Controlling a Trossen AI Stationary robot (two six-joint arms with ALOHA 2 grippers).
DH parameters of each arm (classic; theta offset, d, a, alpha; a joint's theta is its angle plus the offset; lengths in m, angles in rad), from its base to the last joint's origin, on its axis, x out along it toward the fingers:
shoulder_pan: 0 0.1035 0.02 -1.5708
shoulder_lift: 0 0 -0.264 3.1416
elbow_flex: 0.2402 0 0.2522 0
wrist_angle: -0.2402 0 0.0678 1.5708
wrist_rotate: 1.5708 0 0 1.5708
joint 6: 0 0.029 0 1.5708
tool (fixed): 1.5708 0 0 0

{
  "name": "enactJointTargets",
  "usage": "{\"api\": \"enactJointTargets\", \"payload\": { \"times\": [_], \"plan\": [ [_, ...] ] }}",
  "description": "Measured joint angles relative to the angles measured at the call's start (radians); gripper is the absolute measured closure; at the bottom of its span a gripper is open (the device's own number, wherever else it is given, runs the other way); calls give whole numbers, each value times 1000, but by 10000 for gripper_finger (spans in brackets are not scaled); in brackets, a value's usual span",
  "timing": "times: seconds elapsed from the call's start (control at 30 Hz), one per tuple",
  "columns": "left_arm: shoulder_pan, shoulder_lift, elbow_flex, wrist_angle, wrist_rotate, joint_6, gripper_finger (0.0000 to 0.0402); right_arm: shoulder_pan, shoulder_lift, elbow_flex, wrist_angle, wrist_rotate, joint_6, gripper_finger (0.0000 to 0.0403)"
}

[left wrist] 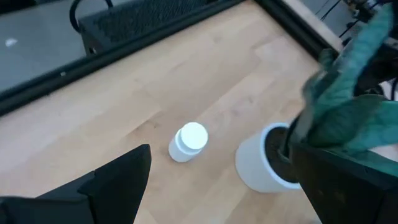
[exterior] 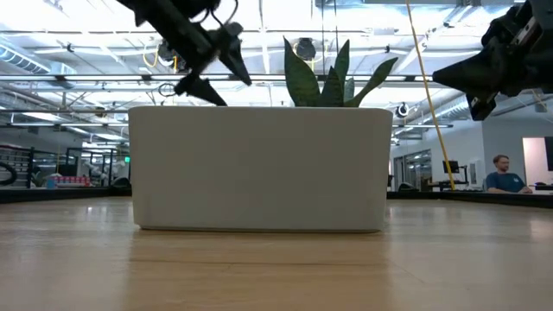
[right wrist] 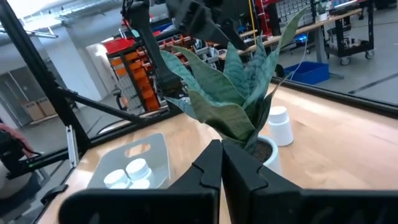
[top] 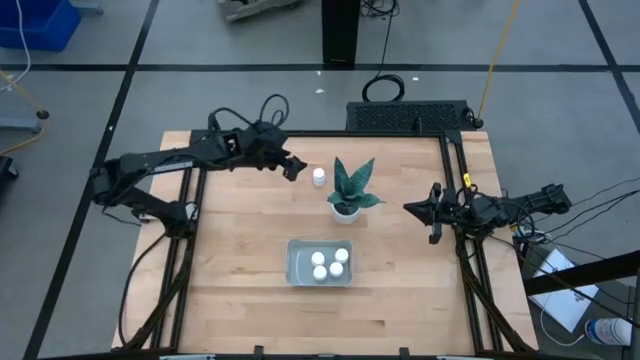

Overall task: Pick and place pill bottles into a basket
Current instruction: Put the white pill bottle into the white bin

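The robot's left gripper will close on the cap (top: pixel 319 173) (left wrist: pixel 194 135) of the white pill bottle standing alone next to the potted plant.
One white pill bottle (top: pixel 319 177) (left wrist: pixel 188 142) stands upright on the wooden table, just left of the potted plant (top: pixel 348 190). My left gripper (top: pixel 296 168) (left wrist: pixel 230 199) hovers open a little to the bottle's left, above the table and slanting down toward it. It holds nothing. The grey-blue basket (top: pixel 296 262) (exterior: pixel 259 168) sits near the table's middle front with several white bottles (top: pixel 330 263) (right wrist: pixel 132 169) standing inside. My right gripper (top: pixel 408 208) (right wrist: pixel 221 171) is shut and empty, right of the plant and above the table.
The plant in its white pot (left wrist: pixel 261 165) stands close beside the lone bottle, and its leaves (right wrist: pixel 236 93) spread above the pot. A black frame rail (top: pixel 400 133) runs along the table's far edge. Bare wood lies left of the basket (top: pixel 240 260).
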Motion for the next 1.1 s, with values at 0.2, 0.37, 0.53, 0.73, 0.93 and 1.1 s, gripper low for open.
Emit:
{"api": "enactJointTargets", "payload": {
  "times": [0.2,0.37,0.53,0.73,0.93,1.1],
  "plan": [
    [51,103,18,10,39,6,11,0,0,-1,-3,0,7,403],
    [62,214,115,-39,25,78,11,0,0,-2,-5,0,7,402],
    [58,332,240,-123,30,147,11,0,0,-2,-5,-1,7,400],
    [45,441,342,-225,36,219,11,0,0,-2,-6,-1,7,401],
    [35,490,357,-243,69,226,11,0,0,-3,-5,-1,7,400],
    [24,516,357,-236,57,242,11,0,0,-3,6,-1,7,401]
  ]
}}
